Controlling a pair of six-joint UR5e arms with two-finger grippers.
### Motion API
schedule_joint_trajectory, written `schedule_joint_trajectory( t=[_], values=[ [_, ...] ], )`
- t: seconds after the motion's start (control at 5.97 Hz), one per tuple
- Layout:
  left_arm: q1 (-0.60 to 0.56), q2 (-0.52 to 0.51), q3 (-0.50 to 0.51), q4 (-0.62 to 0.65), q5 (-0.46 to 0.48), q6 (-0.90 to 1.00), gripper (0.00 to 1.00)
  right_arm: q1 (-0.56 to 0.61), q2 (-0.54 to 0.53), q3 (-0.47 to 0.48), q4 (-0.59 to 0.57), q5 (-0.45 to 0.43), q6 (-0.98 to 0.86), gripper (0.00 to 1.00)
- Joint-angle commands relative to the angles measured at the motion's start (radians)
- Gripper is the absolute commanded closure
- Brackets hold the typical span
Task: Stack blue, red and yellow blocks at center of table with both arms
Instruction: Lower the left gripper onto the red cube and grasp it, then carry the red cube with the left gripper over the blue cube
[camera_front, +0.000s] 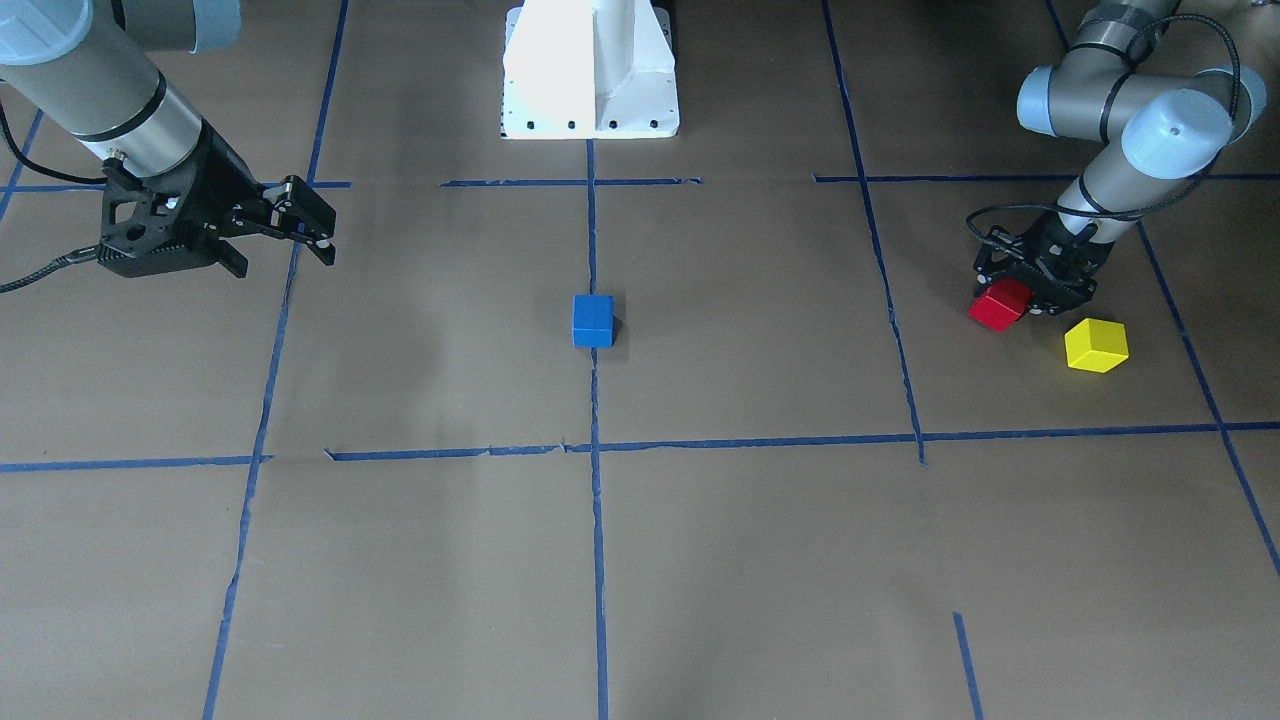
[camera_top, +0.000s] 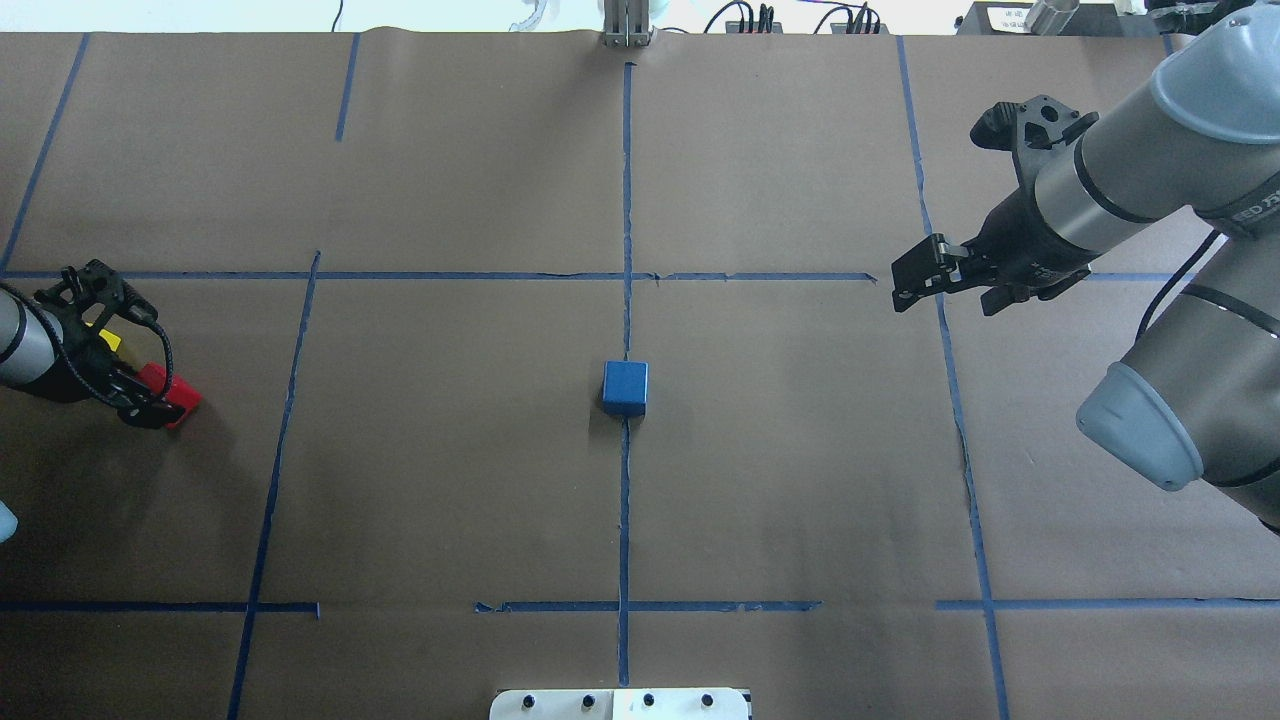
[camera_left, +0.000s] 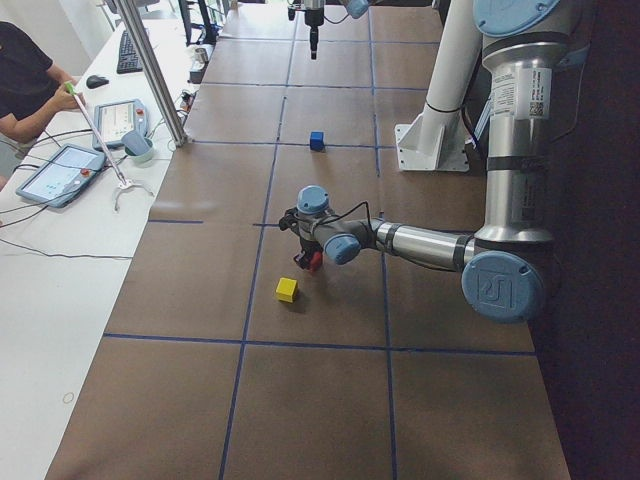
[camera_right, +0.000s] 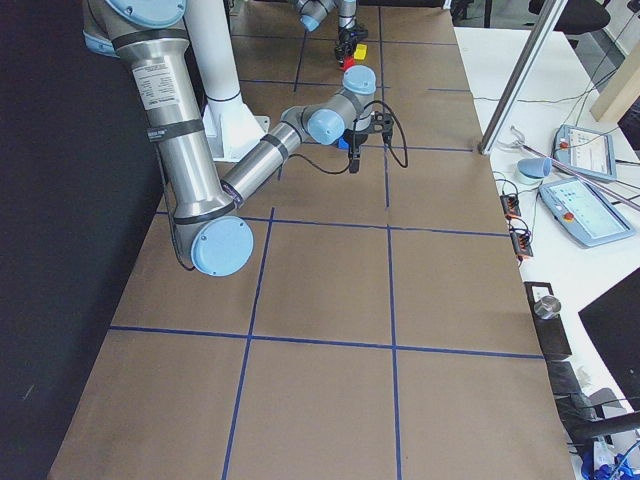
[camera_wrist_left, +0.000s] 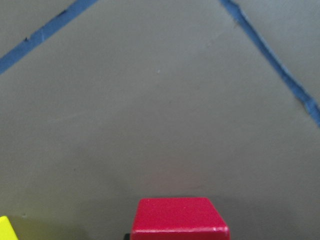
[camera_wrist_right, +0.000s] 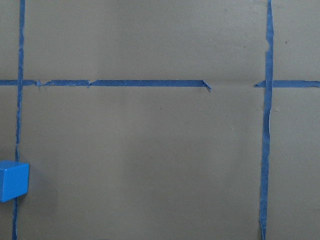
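Next, my left gripper will lift the red block and carry it over to the blue block (camera_front: 593, 306). The red block is still low over the table.
The blue block (camera_top: 625, 388) stands alone at the table's centre, on the middle tape line; it also shows in the front view (camera_front: 592, 320). My left gripper (camera_front: 1022, 298) is shut on the red block (camera_front: 1000, 305) low over the table at the left end; the red block fills the bottom of the left wrist view (camera_wrist_left: 177, 220). The yellow block (camera_front: 1096, 346) lies right beside it, apart from the gripper, and is mostly hidden behind the wrist in the overhead view. My right gripper (camera_top: 940, 292) is open and empty, held above the table far right of the blue block.
The robot's white base (camera_front: 590, 70) stands at the table's near edge behind the centre. Blue tape lines (camera_top: 625, 200) divide the brown paper table into squares. An operator and tablets (camera_left: 60, 170) are at a side desk beyond the far edge.
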Motion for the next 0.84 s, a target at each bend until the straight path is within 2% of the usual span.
schedule_joint_trajectory(
  t=[0.0, 0.17, 0.34, 0.5, 0.67],
  values=[
    [-0.002, -0.073, -0.142, 0.108, 0.003, -0.191, 1.00, 0.005, -0.001, 0.001, 0.000, 0.002, 0.000, 0.00],
    [0.011, -0.162, -0.193, 0.188, 0.006, -0.342, 1.00, 0.020, -0.004, 0.000, -0.002, 0.002, 0.000, 0.00],
    [0.122, -0.326, -0.192, 0.342, 0.041, -0.448, 1.00, 0.037, -0.013, 0.001, -0.002, 0.008, -0.005, 0.00],
    [0.228, -0.513, -0.186, 0.567, 0.113, -0.554, 0.98, 0.046, -0.016, 0.001, -0.002, 0.008, -0.005, 0.00],
    [0.279, -0.628, -0.151, 0.661, 0.126, -0.619, 0.97, 0.058, -0.027, 0.001, -0.002, 0.008, -0.006, 0.00]
  ],
)
